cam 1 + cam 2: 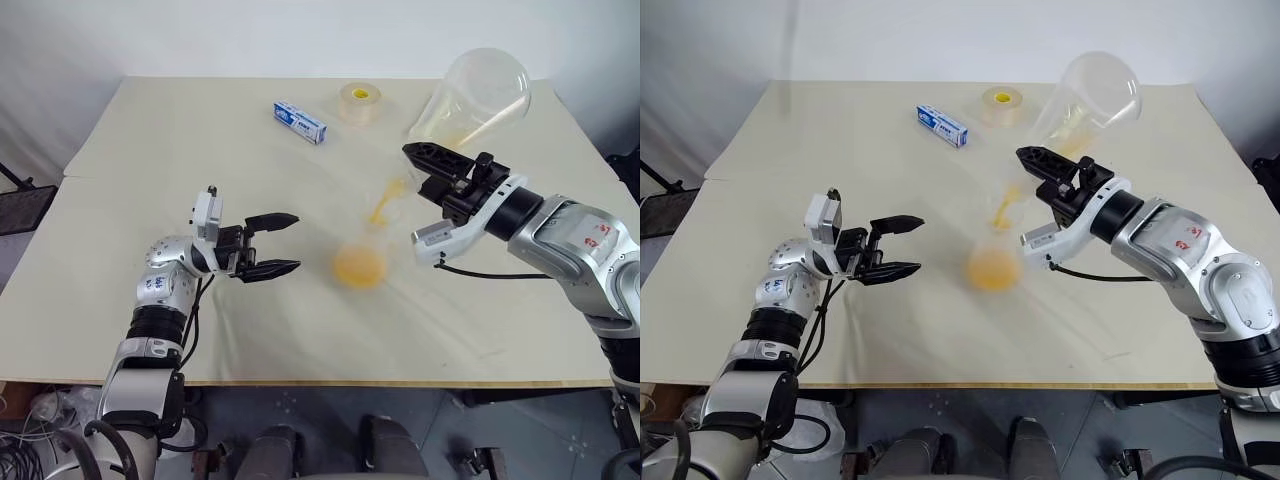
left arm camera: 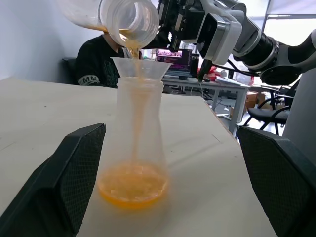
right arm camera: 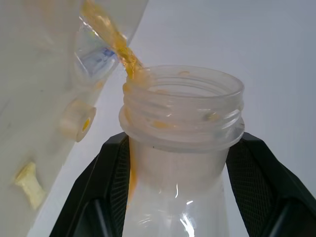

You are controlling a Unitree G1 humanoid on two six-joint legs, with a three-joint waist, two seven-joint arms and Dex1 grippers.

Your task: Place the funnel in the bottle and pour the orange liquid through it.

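Note:
The robot's right gripper needs to stand the second clear vessel on the open table (image 1: 488, 237) beside the bottle, below that gripper's wrist.
The bottle (image 2: 140, 128) stands upright near the middle of the table, with the small clear funnel (image 2: 140, 66) seated in its neck. Orange liquid (image 2: 132, 185) pools in its base, and a thin stream (image 1: 384, 207) runs down into the funnel. My right gripper (image 1: 428, 168) is shut on the neck of a second clear vessel (image 1: 480, 90), tilted mouth-down over the funnel and still holding a little orange liquid. My left gripper (image 1: 290, 242) hovers open and empty just left of the bottle, fingers pointing at it.
A blue and white box (image 1: 300, 121) and a pale tape roll (image 1: 360, 101) lie at the back of the cream table (image 1: 150, 150). A seated person in a dark shirt (image 2: 96, 59) is beyond the table's right end.

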